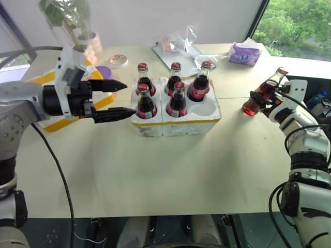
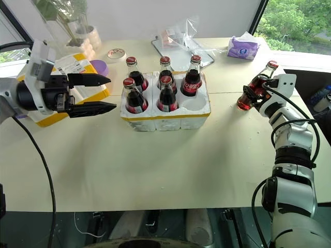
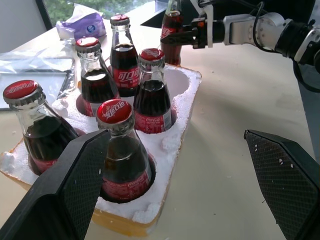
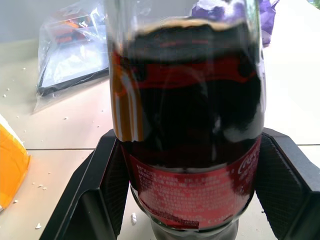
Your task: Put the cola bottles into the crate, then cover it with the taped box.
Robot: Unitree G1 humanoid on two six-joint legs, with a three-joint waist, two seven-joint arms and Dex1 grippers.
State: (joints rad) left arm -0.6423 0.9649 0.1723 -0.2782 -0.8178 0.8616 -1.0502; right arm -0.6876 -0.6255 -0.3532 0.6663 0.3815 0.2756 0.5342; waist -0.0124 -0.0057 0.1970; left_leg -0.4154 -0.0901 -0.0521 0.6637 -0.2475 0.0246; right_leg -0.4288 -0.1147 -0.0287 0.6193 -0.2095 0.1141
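My right gripper should set the cola bottle free in the empty front hollow of the white foam crate [image 1: 202,107], letting go of it there.
The white foam crate [image 1: 176,127] sits mid-table with five cola bottles [image 1: 178,101] standing in its wells; the front right well [image 1: 207,109] holds nothing. A sixth cola bottle [image 1: 251,107] is off to the right of the crate, tilted, with my right gripper [image 1: 265,98] shut around its body [image 4: 185,125]. My left gripper [image 1: 129,98] is open beside the crate's left end, its fingertips stopping just short of the front left bottle [image 3: 117,150]. The taped box [image 2: 85,66] lies behind the left gripper, partly hidden by it.
A clear plastic bag on a tray [image 1: 178,46] lies at the back, with a purple tissue pack [image 1: 244,53] at the back right. A tape roll [image 1: 118,60], a purple lid [image 1: 103,71] and a plant vase [image 1: 83,36] stand at the back left.
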